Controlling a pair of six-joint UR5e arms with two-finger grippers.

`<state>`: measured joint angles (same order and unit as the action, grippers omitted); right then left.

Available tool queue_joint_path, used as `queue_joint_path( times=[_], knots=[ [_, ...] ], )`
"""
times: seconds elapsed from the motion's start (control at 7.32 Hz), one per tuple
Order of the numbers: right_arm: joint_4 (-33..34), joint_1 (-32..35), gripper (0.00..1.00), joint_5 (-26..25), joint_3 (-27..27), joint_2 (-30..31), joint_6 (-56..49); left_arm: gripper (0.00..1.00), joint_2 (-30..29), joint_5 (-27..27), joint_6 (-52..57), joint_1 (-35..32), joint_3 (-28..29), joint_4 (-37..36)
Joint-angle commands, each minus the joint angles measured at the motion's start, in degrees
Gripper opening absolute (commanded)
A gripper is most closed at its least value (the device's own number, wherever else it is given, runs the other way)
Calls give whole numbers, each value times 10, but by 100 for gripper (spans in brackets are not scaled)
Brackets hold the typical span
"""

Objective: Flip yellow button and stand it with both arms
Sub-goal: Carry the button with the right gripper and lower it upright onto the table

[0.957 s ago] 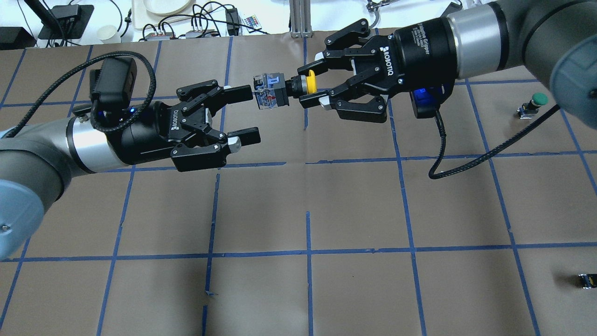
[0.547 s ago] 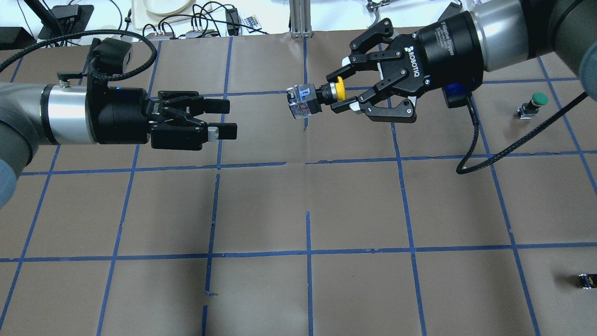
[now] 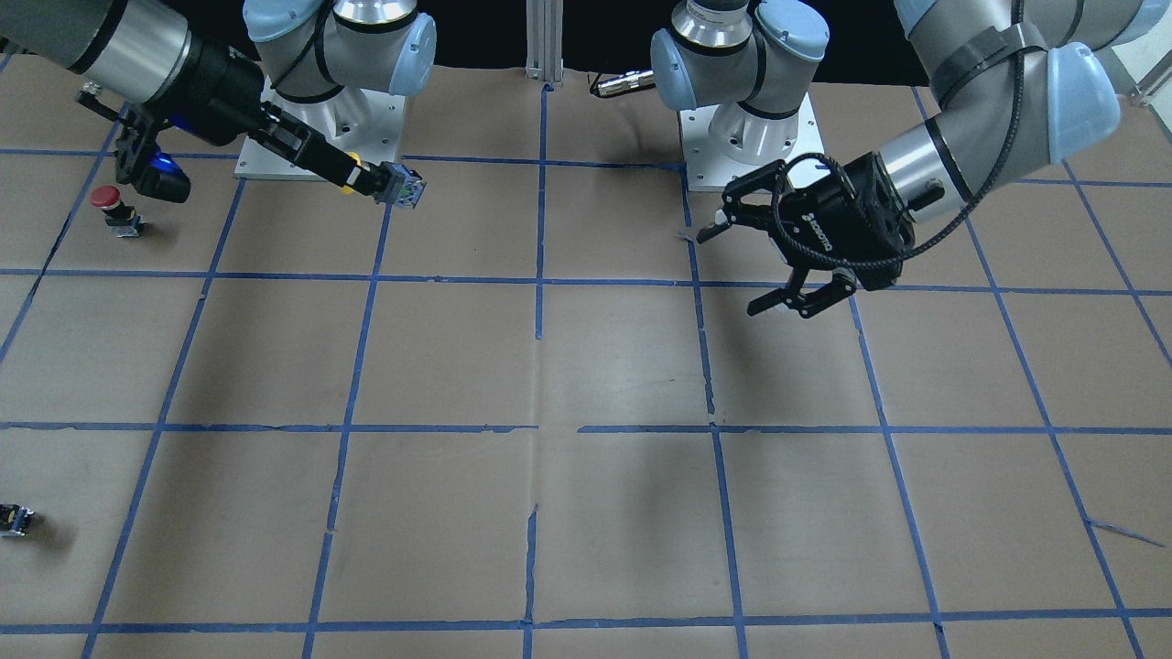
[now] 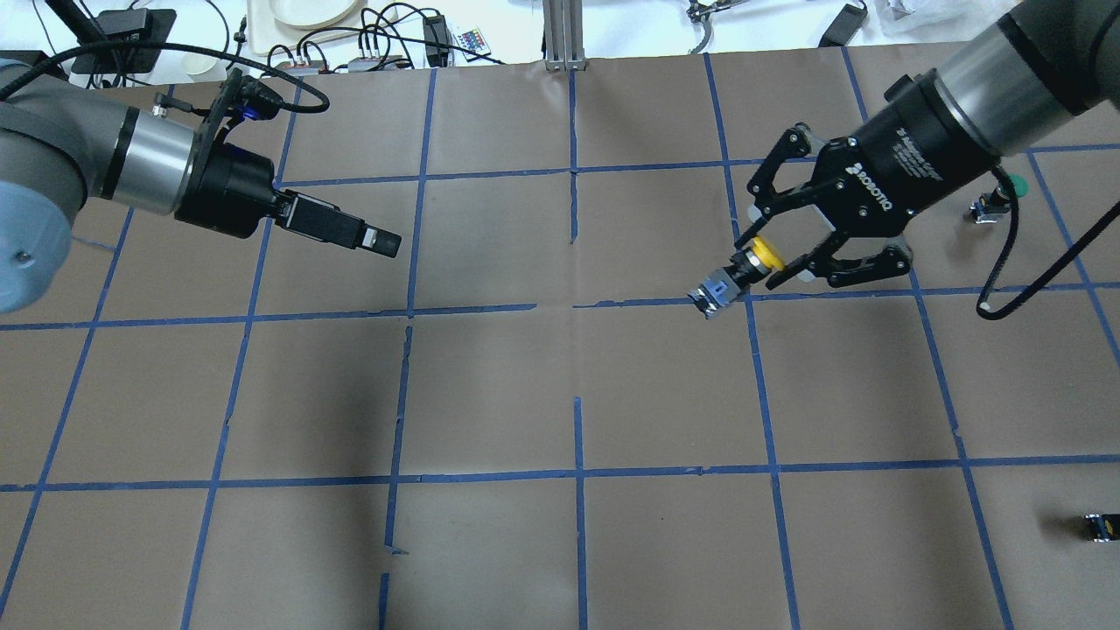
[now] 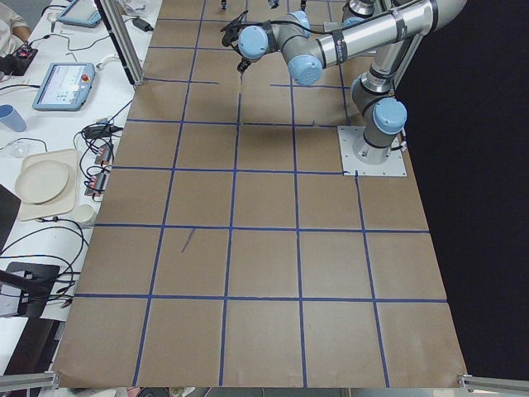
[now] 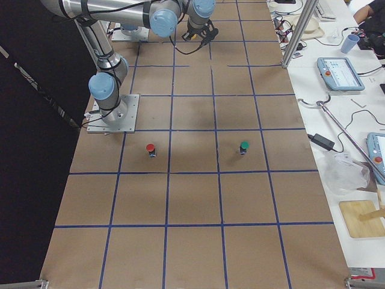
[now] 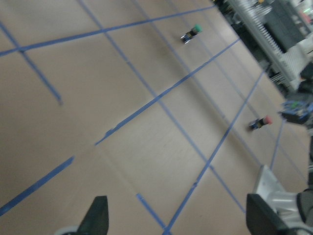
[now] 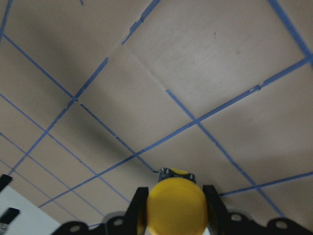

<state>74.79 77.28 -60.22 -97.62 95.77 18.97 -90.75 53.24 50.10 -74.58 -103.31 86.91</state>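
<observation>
My right gripper has the yellow button. It will let go of the button on the table [image 3: 88, 355] between the red-capped switch and the tiny dark block.
My right gripper [image 4: 763, 261] is shut on the yellow button [image 4: 758, 254], with a finger on each side of its round cap. The black-and-blue body [image 4: 717, 294] sticks out past the fingertips, tilted down and to the left above the table. The right wrist view shows the cap [image 8: 176, 205] between the fingers [image 8: 139, 205]. In the front-facing view this gripper [image 3: 352, 176] holds the button [image 3: 403, 186] at the upper left. My left gripper [image 4: 381, 241] is open and empty, well to the left of the button. Its spread fingers show in the front-facing view [image 3: 732, 270] and the left wrist view [image 7: 95, 220].
A green-capped switch [image 4: 1006, 188] stands at the far right, behind my right arm. A red-capped switch [image 3: 110, 201] stands near the robot's right base. A tiny dark block [image 4: 1098, 525] lies at the near right edge. Cables and boxes sit beyond the far edge.
My right gripper carried the yellow button right and nearer, tilting its body downward. My left gripper, which was open right next to the button's body, pulled back to the left and rotated.
</observation>
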Motion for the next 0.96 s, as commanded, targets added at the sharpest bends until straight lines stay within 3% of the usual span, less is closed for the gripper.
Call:
queue_joint_path(
  times=[0.0, 0.27, 0.55, 0.82],
  knots=[
    [3, -34, 8, -163, 0, 0, -288, 100, -40, 154, -118, -1, 77, -4],
    [45, -47, 8, -237, -6, -1, -487, 100, -64, 220, -259, -44, 101, -12],
    [73, -139, 8, -239, -9, -5, -750, 100, -62, 325, -370, -144, 141, -11],
    [167, -191, 8, -240, -44, -19, -961, 100, 31, 342, -387, -154, 105, 14]
  ],
)
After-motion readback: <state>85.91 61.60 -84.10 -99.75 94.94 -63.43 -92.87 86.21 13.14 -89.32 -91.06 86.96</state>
